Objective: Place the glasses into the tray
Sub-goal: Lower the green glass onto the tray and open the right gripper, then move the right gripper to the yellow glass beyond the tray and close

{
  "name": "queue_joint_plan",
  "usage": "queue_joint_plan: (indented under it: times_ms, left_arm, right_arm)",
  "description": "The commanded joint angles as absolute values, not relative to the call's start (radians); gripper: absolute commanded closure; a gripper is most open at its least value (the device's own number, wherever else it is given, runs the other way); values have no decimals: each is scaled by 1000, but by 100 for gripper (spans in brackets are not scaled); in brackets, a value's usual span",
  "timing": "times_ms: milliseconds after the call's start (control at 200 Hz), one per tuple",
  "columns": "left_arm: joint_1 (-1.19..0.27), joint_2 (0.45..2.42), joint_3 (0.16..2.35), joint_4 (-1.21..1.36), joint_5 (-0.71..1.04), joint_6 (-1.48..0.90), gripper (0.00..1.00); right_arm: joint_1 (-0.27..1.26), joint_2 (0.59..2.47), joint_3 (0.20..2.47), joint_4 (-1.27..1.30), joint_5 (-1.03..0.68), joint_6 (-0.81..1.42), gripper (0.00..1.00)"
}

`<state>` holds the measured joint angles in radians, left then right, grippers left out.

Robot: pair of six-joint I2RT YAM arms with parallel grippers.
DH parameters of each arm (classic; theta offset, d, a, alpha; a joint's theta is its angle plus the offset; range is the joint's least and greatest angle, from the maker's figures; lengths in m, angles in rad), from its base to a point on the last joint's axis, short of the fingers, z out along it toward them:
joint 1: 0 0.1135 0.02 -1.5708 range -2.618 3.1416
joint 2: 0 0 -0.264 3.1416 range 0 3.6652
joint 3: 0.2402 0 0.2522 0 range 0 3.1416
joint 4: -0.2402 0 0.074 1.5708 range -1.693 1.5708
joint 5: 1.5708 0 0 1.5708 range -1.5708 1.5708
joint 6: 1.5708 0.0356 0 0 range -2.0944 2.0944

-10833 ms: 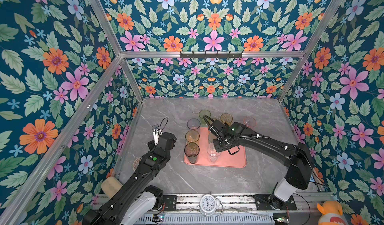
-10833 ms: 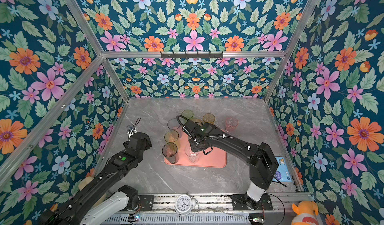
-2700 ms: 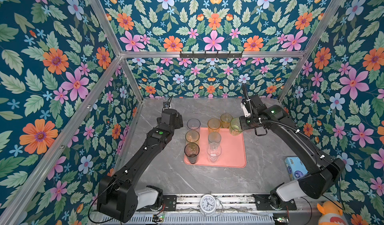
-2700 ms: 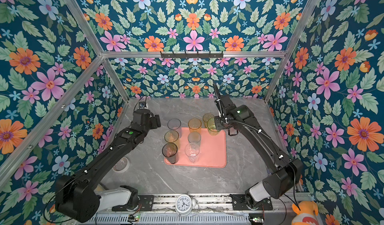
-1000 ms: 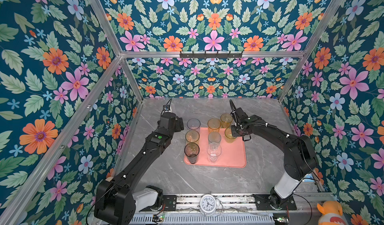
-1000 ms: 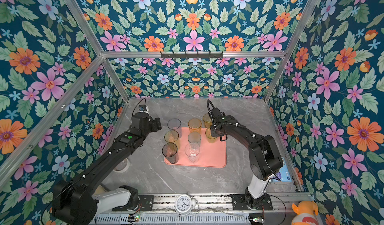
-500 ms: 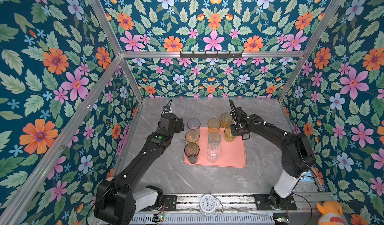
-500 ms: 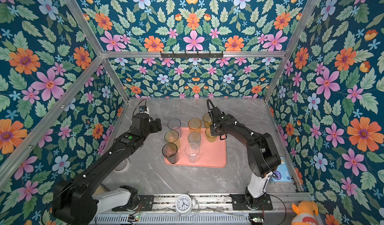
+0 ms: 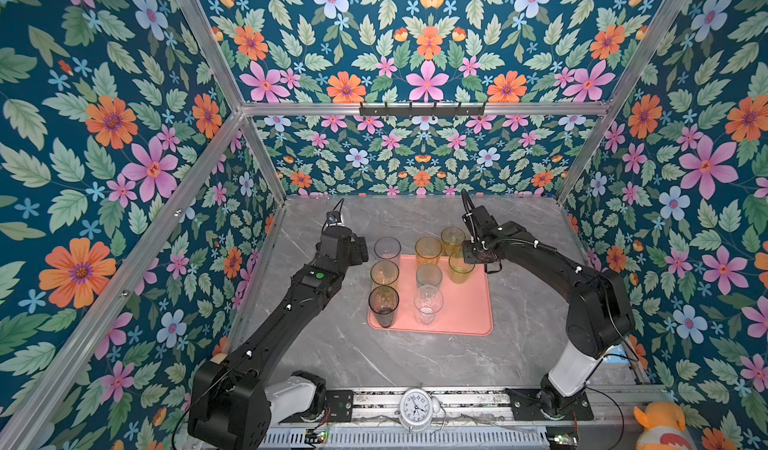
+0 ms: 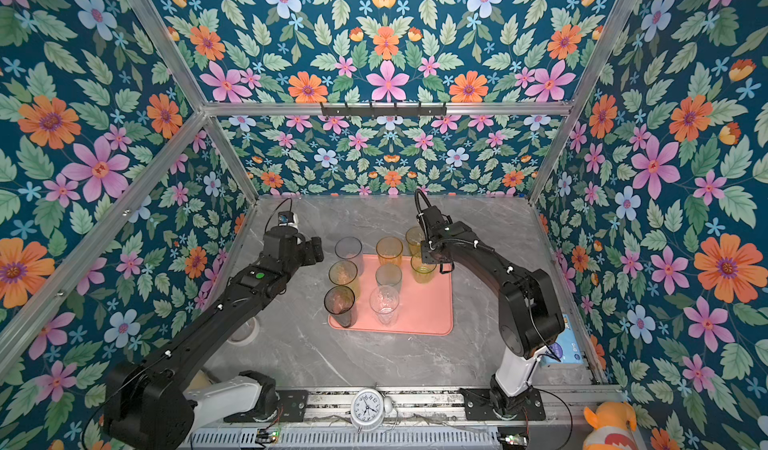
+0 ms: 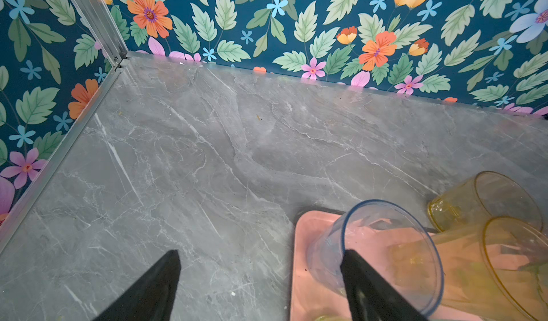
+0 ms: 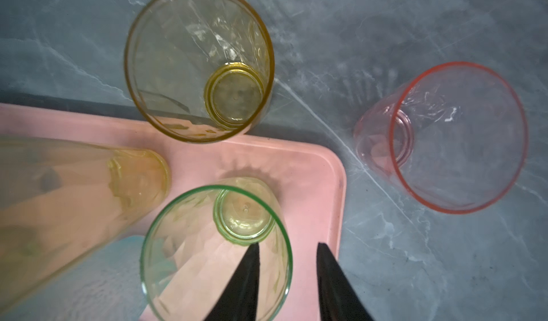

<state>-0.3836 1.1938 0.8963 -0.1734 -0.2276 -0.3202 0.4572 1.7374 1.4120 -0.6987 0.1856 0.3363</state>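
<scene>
My right gripper needs to close next on the rim of the amber glass (image 9: 464, 236) (image 12: 272, 72) against the far edge of the tray, on the glass's side toward the pink glass.
The salmon-pink tray (image 9: 465, 315) (image 10: 428, 315) lies mid-table with several upright glasses on it. The green glass (image 9: 460, 268) (image 12: 192, 245) stands at its far right corner. My right gripper (image 9: 467, 256) (image 12: 287, 246) is open right above it, one finger inside the glass and one outside, with a gap to the wall. An amber glass (image 9: 452, 235) (image 12: 192, 52) stands on the table against the tray's far edge. A pink glass (image 12: 444, 138) stands off the tray and is hidden behind the right arm in both top views. My left gripper (image 9: 361, 252) (image 11: 261, 255) is open and empty beside the pale blue glass (image 9: 386, 249) (image 11: 370, 245).
A white alarm clock (image 9: 417, 404) sits on the front rail. A blue box (image 10: 565, 344) lies by the right wall, behind the right arm. A whitish round object (image 10: 245, 331) shows under the left arm. Patterned walls close in three sides.
The right gripper's jaws have parted from the green glass, which now stands on the tray by itself. The left arm has not moved.
</scene>
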Motion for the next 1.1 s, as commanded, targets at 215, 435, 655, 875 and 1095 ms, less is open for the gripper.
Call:
queue_joint_plan:
  times_ms: [215,435,655,875,1095]
  left_arm:
    - [-383,1188,897,-168,-223,-330,13]
    - [-383,1178,890,-172,-230,-330,12]
    - [-383,1174,881,-175,-234,-331,12]
    - [-382,1173,874,-173,-235,-333,12]
    - [-383,1180,874,-171,-232,-333,12]
  right_arm:
    - [455,1743,1580,-833,190,303,65]
    - [433,1796,1707,-886,160,296,65]
    - [404,1876,1826,-914,117,291,65]
    - [369,1954,1911,-932,77,302,65]
    - [355,2028,1964,-933,76,288,66]
